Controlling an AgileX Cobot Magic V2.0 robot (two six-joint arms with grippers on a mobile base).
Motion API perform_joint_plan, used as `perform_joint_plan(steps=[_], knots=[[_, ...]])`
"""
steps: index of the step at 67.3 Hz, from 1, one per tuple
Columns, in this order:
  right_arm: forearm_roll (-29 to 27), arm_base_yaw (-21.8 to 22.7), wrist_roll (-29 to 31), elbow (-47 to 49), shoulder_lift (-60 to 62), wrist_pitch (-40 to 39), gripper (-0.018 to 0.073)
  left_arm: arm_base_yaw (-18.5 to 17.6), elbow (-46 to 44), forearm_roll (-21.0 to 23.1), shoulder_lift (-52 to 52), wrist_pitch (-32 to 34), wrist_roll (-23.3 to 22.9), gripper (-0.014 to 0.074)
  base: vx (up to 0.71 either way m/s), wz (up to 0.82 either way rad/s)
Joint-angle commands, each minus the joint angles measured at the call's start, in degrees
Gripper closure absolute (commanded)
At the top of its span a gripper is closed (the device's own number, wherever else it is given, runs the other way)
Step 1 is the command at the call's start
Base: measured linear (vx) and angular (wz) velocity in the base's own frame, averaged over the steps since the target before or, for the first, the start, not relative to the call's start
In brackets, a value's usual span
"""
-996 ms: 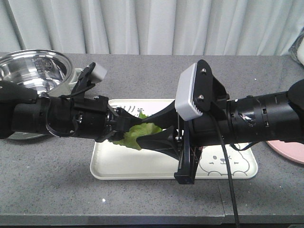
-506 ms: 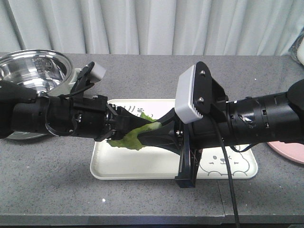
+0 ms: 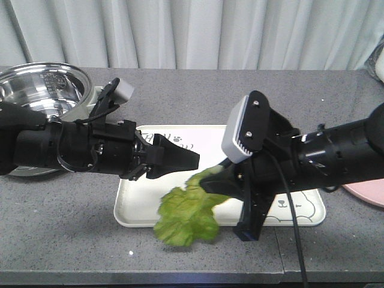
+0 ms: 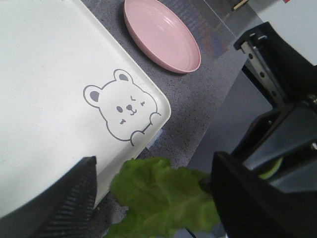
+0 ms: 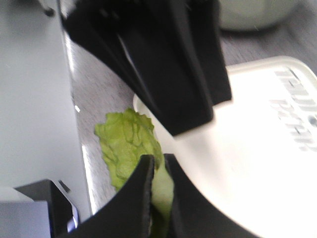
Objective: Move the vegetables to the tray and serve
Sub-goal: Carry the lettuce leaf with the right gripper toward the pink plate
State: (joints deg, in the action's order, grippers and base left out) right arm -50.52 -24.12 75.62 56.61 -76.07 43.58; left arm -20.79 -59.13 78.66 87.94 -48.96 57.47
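Note:
Next, my right gripper lets go of the lettuce leaf on the round pink plate (image 3: 363,174) next to the cream tray.
The vegetables, one limp green lettuce leaf (image 3: 186,216), hang from my right gripper (image 3: 208,183), which is shut on the pale stem end (image 5: 161,186). The ruffled part (image 5: 126,144) droops over the front edge of the cream tray (image 3: 138,210), partly past it above the grey counter. My left gripper (image 3: 191,161) is open over the tray, just left of the right one, its black fingers (image 4: 74,198) spread wide with the leaf (image 4: 163,198) below and between them, untouched. The tray's bear drawing (image 4: 121,106) and lettering (image 5: 294,119) show on bare surface.
A steel bowl (image 3: 39,87) stands at the back left behind the left arm. A round pink plate (image 3: 366,192) lies right of the tray, also seen as the pink plate (image 4: 161,34). The counter's front edge runs close below the hanging leaf. Curtains behind.
The left gripper opened and let go of the leaf. The right gripper moved down and toward the front with it, so the leaf now dangles over the tray's front edge.

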Motion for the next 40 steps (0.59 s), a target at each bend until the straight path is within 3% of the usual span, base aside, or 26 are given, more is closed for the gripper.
perform_joint_plan(steps=[1, 24, 32, 40], knots=[[7.74, 0.29, -9.08, 1.73, 3.73, -2.15, 0.0565, -0.21, -1.76, 3.75, -2.06, -1.23, -0.23, 0.011, 0.0, 0.0], [47.46, 0.29, -44.97, 1.73, 11.08, -1.2, 0.0562, -0.21, -1.76, 3.75, -2.06, -1.23, -0.23, 0.011, 0.0, 0.0], [55.59, 0.61, -53.39, 2.84, 11.78, 0.25, 0.0562, -0.21, -1.76, 3.7, -2.06, -1.23, -0.23, 0.011, 0.0, 0.0], [55.54, 6.96, -55.74, 6.51, 11.78, 1.28, 0.0562, -0.21, -1.76, 3.7, -2.06, -1.23, -0.23, 0.011, 0.0, 0.0]])
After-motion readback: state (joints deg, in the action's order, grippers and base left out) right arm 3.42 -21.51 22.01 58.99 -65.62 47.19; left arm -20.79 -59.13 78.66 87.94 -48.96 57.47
